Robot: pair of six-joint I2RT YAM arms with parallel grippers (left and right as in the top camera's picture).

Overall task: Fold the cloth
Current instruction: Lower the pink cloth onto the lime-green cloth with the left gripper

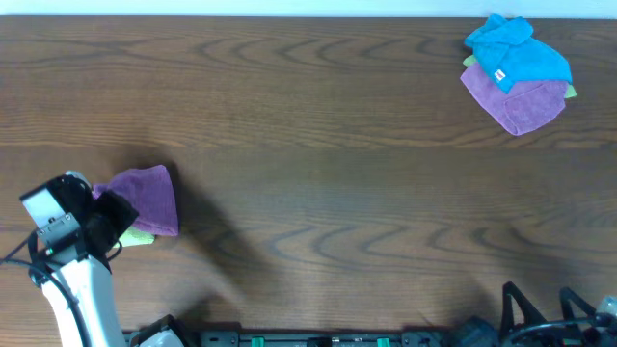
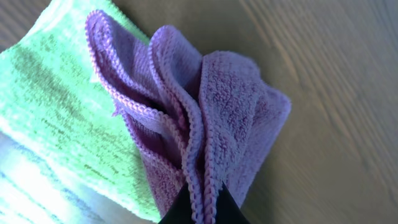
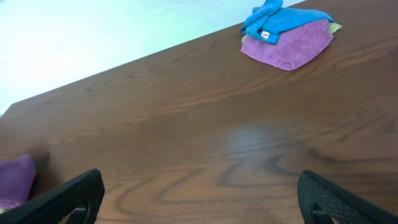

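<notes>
Next, my left gripper lets go of the purple cloth, spread over the lime-green cloth (image 1: 124,225) and covering most of it.
The purple-pink cloth (image 1: 149,198) lies bunched in folds at the table's left side, resting partly on a lime-green cloth (image 1: 138,237). My left gripper (image 1: 111,214) is shut on the cloth's stitched edges. In the left wrist view those edges (image 2: 200,186) run between the dark fingertips of the left gripper (image 2: 200,211), with the cloth (image 2: 230,106) spreading away over the green cloth (image 2: 56,106). My right gripper (image 3: 202,193) stands open and holds nothing, raised at the table's front right (image 1: 540,308). The cloth (image 3: 15,177) shows at the right wrist view's left edge.
A pile sits at the back right: a bright blue cloth (image 1: 511,53) with a white tag on top of another purple cloth (image 1: 521,104), with a green edge showing beneath. The same pile shows as blue cloth (image 3: 273,22) over purple cloth (image 3: 292,43). Brown wooden table (image 1: 337,193).
</notes>
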